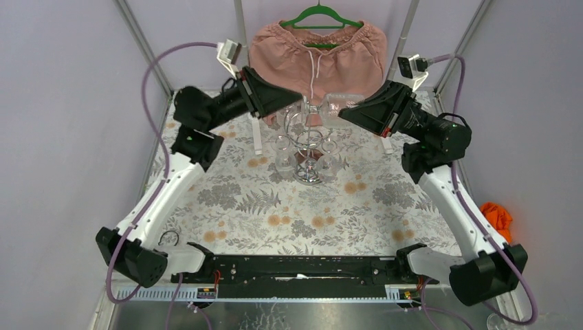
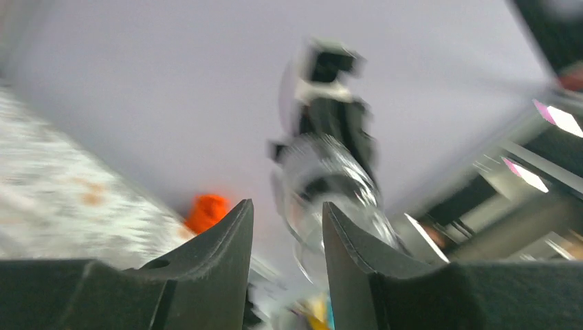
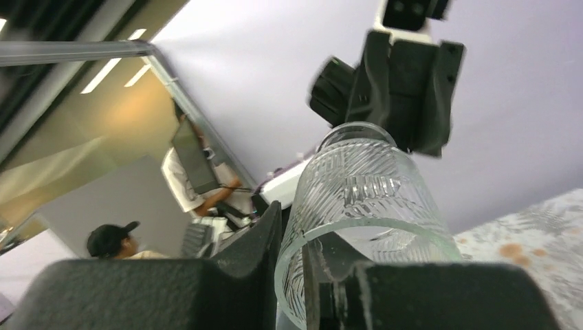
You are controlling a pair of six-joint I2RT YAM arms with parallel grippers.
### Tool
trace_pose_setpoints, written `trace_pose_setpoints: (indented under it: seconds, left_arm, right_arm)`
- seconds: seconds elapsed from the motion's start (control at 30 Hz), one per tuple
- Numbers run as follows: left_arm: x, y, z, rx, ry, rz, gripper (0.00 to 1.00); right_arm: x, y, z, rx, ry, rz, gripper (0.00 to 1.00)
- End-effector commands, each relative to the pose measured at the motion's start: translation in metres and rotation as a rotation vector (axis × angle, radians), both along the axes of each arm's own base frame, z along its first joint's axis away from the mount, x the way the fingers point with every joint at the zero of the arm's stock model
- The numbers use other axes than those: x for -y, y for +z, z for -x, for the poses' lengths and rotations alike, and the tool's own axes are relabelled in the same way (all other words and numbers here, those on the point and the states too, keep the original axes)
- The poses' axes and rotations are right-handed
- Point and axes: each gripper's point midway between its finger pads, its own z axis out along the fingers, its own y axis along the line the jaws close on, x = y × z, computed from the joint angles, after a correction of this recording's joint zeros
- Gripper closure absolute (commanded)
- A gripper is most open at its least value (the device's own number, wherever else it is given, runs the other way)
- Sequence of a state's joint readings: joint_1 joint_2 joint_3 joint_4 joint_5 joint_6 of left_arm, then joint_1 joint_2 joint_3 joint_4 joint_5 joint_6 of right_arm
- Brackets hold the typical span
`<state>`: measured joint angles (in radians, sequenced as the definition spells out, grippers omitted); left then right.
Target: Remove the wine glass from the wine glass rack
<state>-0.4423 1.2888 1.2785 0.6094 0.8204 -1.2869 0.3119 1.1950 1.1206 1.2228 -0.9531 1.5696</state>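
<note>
Next, my right gripper sets the wine glass down on the flowered table (image 1: 311,226), in the spot between the grey flower and the orange flowers.
The wine glass rack (image 1: 307,141) is a chrome wire stand in the middle of the flowered table. My right gripper (image 1: 342,113) holds the cut-pattern wine glass (image 1: 338,108) high, to the right of the rack's top. In the right wrist view the wine glass (image 3: 364,185) has its rim pinched in my right gripper (image 3: 294,227), one finger inside the bowl and one outside. My left gripper (image 1: 297,98) is just left of the glass. The blurred left wrist view shows my left gripper (image 2: 285,204) open, with the wine glass (image 2: 330,179) beyond its tips and nothing between them.
Pink shorts (image 1: 316,58) on a green hanger hang behind the rack. White posts (image 1: 256,134) stand to the rack's left and right. More clear glasses (image 1: 283,148) hang on the rack's lower arms. An orange cloth (image 1: 496,216) lies at the foot of the right wall.
</note>
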Motion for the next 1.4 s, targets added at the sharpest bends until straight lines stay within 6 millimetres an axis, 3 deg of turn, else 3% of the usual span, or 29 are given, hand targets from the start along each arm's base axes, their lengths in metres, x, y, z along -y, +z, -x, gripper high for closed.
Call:
trace_pose_setpoints:
  seconds: [0.0,0.13,0.3,0.5,0.73,0.93,1.0,1.13,1.37]
  left_arm:
    - [-0.029,-0.078,-0.078,-0.179,0.473,-0.442,0.52]
    - [-0.081,-0.088,-0.106,-0.240,0.788,-0.619,0.51]
    - [-0.111,-0.101,-0.120,-0.294,0.954,-0.730,0.51]
    - [-0.124,-0.105,-0.128,-0.305,1.022,-0.786,0.51]
    - [-0.130,-0.114,-0.133,-0.317,1.044,-0.859,0.50]
    - [-0.131,-0.116,-0.134,-0.312,1.048,-0.868,0.50]
    - [-0.131,-0.116,-0.134,-0.311,1.048,-0.868,0.50]
    - [-0.130,-0.121,-0.135,-0.311,1.044,-0.875,0.51]
    - [-0.129,-0.128,-0.135,-0.315,1.033,-0.881,0.51]
  right_arm:
    - [-0.004,-0.013,0.006,0.044,-0.136,0.143,1.00]
    - [0.000,-0.029,-0.001,0.048,-0.269,0.261,1.00]
    - [0.009,-0.053,-0.006,-0.016,-0.365,0.400,1.00]
    - [0.023,-0.082,-0.014,-0.086,-0.467,0.599,1.00]
    - [0.057,-0.141,-0.033,-0.210,-0.649,0.912,1.00]
    - [0.071,-0.205,-0.023,-0.264,-0.698,1.216,1.00]
    - [0.069,-0.225,-0.012,-0.257,-0.680,1.312,1.00]
    - [0.047,-0.259,0.014,-0.203,-0.620,1.439,1.00]
    - [0.012,-0.286,0.039,-0.101,-0.595,1.515,1.00]
